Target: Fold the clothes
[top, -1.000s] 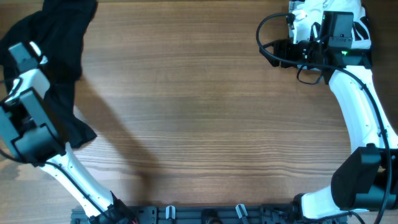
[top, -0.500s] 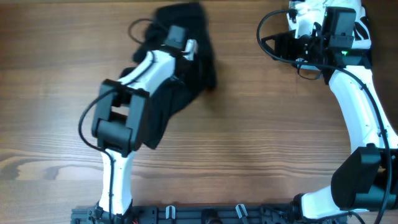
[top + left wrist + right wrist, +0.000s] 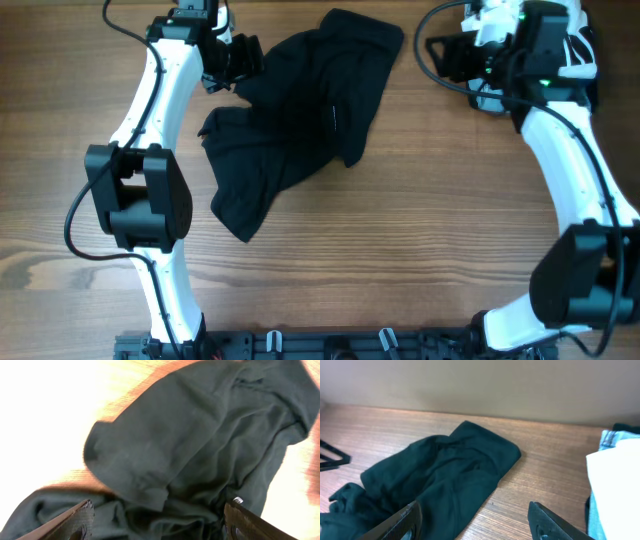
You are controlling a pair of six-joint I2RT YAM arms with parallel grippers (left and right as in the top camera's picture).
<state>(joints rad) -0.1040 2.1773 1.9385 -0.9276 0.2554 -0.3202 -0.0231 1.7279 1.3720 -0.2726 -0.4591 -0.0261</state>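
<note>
My left gripper closes next on the loose end of the far flap (image 3: 244,93) (image 3: 102,452) of the black garment, behind the part of the garment that trails toward the front.
The clothes, one black garment (image 3: 300,110), lie crumpled on the wooden table at the upper middle, with one end trailing toward the front left. My left gripper (image 3: 245,60) hovers at the garment's left edge. In the left wrist view its fingers (image 3: 82,520) stand wide apart over the dark folds (image 3: 190,450), so the gripper (image 3: 160,527) is open and holds nothing. My right gripper (image 3: 448,60) is at the back right, just beyond the garment's far corner. It is open (image 3: 475,522), with bare wood and the garment's edge (image 3: 445,475) below it.
A folded white shirt (image 3: 615,490) and a blue garment (image 3: 615,437) lie at the back right corner, close beside my right gripper. A wall (image 3: 480,385) rises behind the table's far edge. Bare wood (image 3: 400,260) covers the front half.
My left arm swung the black garment from the left edge to the upper middle and let it go, its jaws now wide. The garment dropped onto the table. The right arm barely moved.
</note>
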